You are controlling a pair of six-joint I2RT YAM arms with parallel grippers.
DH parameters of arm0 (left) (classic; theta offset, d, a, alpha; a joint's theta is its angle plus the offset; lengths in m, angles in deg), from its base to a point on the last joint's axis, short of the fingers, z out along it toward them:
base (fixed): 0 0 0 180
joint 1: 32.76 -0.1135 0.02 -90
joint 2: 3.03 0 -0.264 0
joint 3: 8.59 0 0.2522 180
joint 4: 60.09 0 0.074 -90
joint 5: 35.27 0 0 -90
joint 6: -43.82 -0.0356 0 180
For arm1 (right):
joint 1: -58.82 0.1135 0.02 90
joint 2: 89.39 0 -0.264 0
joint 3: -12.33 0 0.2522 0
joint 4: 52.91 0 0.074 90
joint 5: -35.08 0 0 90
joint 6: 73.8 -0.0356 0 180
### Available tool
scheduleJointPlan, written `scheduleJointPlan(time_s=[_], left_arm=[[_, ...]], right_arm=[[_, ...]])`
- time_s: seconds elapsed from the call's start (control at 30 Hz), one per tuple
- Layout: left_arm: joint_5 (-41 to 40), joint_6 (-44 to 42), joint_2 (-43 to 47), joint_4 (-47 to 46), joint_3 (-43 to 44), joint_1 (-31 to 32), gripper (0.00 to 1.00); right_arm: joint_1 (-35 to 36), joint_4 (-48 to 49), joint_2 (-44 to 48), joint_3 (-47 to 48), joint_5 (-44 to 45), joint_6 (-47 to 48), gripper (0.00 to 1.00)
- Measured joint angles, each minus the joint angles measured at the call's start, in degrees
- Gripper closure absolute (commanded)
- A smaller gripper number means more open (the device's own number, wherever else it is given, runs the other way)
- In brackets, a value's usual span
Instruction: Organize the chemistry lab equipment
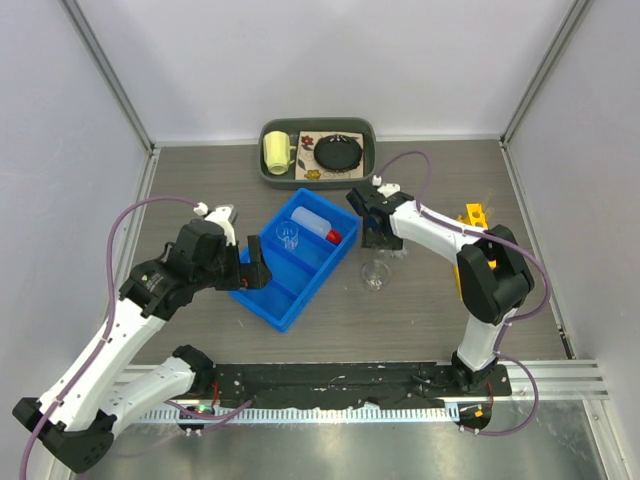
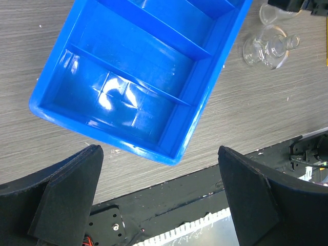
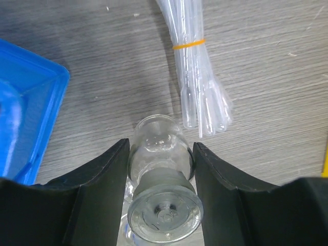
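Next, my right hand releases the small glass flask in the blue divided tray's compartment (image 1: 316, 254) beside the small beaker.
My right gripper (image 1: 378, 235) is shut on a small clear glass flask (image 3: 160, 169), its fingers (image 3: 100, 184) against both sides, just right of the blue divided tray (image 1: 262, 300). A banded bundle of clear pipettes (image 3: 197, 77) lies on the table beyond it. A second glass flask (image 1: 375, 272) lies on the table nearby and also shows in the left wrist view (image 2: 269, 46). The tray holds a small beaker (image 1: 288, 235) and the white red-capped bottle (image 1: 318, 228). My left gripper (image 1: 255, 272) is open and empty over the tray's near left corner (image 2: 174, 156).
The yellow tube rack (image 1: 475, 215) stands beneath the right arm, partly hidden by it. A green tray (image 1: 366, 130) at the back holds a yellow mug (image 1: 277, 152) and a round black disc (image 1: 338, 152). The black base rail (image 2: 169, 200) runs along the near edge.
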Motion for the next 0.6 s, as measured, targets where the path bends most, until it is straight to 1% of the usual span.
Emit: scheduleJointPlan(time_s=[0.17,0.3,0.5,0.6], left_arm=[[0.04,0.04,0.33,0.0,0.0,0.0,0.0],[0.13,0.04,0.59,-0.02,0.0,0.0,0.0],[0.26,0.13,1.03,-0.09,0.0,0.0,0.0],[0.48,0.2,1.44,-0.26,0.0,0.0,0.0]], right_arm=[[0.17,-5.03,2.05,6.29,2.45,0.68,0.73],[1.31,-9.09,3.67,14.25,4.68,1.25,0.73],[6.69,-13.64,3.58,25.55,6.51,1.25,0.73],[10.75,-16.2,0.96,31.56,7.13,0.61,0.73]])
